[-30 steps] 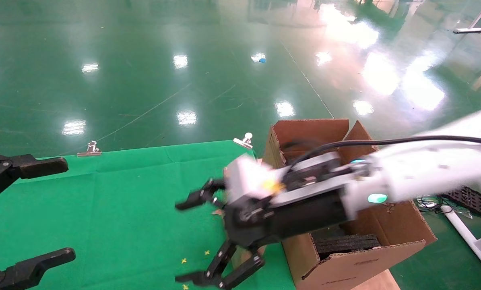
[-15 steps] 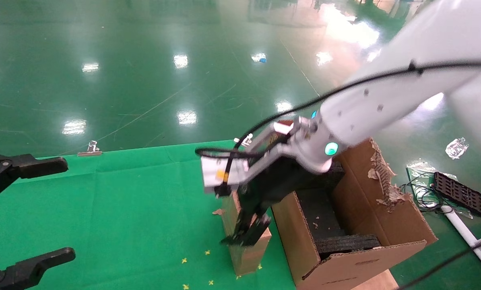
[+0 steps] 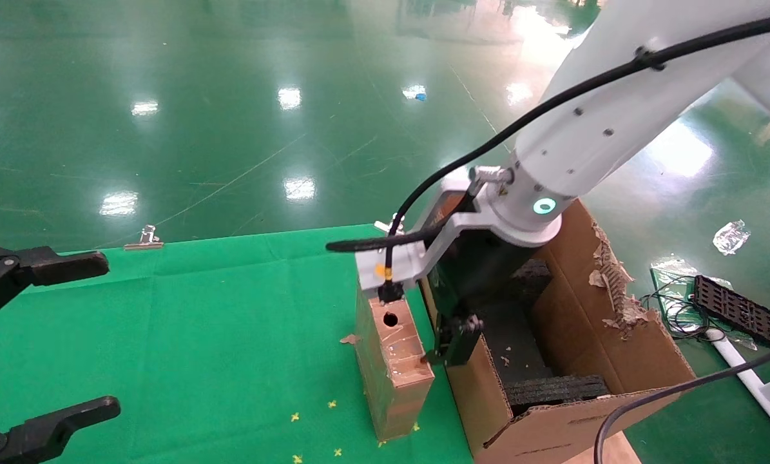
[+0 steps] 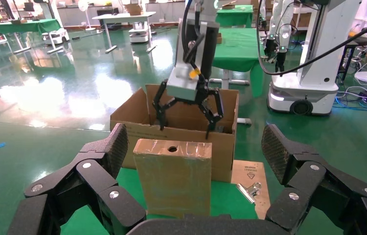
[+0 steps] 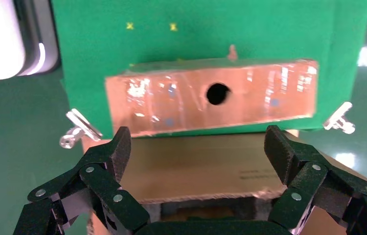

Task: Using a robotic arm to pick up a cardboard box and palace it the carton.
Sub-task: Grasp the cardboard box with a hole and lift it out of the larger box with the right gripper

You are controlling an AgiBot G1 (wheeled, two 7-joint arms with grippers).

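Next, I move my right gripper to the cardboard box's taped top [image 3: 402, 345] [image 5: 164, 106] and close it across the top between the round hole and the near end of the box.
The cardboard box [image 3: 392, 370] stands on end on the green cloth, its taped top face with the round hole up, a strip of cloth between it and the carton's [image 3: 571, 419] left wall. The white robotic arm reaches down over the carton. Its right gripper [image 3: 452, 341] hangs open just right of the box, over the carton's wall. In the right wrist view the right gripper [image 5: 198, 147] straddles the carton wall [image 5: 196, 169], with the box [image 5: 172, 100] beyond it and nothing held. The left gripper [image 3: 109, 333] waits open at the table's left, facing the box [image 4: 174, 181].
Green cloth [image 3: 230, 322] covers the table. Two binder clips [image 3: 143, 238] [image 3: 391, 225] hold its far edge. Black foam [image 3: 555, 390] lies inside the carton, whose right flap is torn. A black tray [image 3: 736, 309] and cables lie on the floor to the right.
The right arm swung from lying low across the table to upright. Its gripper moved off the box to the right, over the carton's left wall. The box stays standing; the left arm is still.
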